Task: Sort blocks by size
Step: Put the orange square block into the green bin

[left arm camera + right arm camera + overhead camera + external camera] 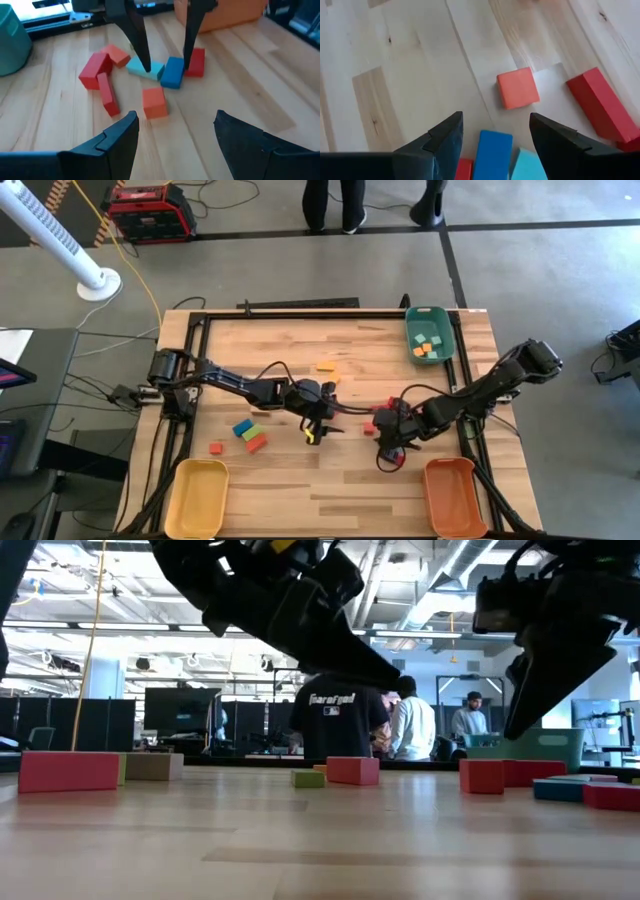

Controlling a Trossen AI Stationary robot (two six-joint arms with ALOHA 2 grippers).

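Observation:
My left gripper will close next on the sides of the small orange cube (369, 428) (518, 88) beside the red blocks and leave the blue and teal blocks lying.
A cluster of blocks lies right of the table's middle: a blue block (173, 73), a teal one (145, 68), an orange cube (154, 102), and red blocks (95, 70) (196, 62). My right gripper (386, 446) is open and low over this cluster. Its fingers hover above the blocks (527, 167) without closing on any of them. My left gripper (318, 424) is open and empty, just left of the cluster. Blue, green and red blocks (247, 432) lie farther left, each flat on the wood.
A green tray (447, 340) at the far right holds orange and teal blocks. A yellow tray (196, 498) stands at the near left and an orange tray (455, 498) at the near right. An orange block (327, 367) lies mid-table. People stand beyond the far edge.

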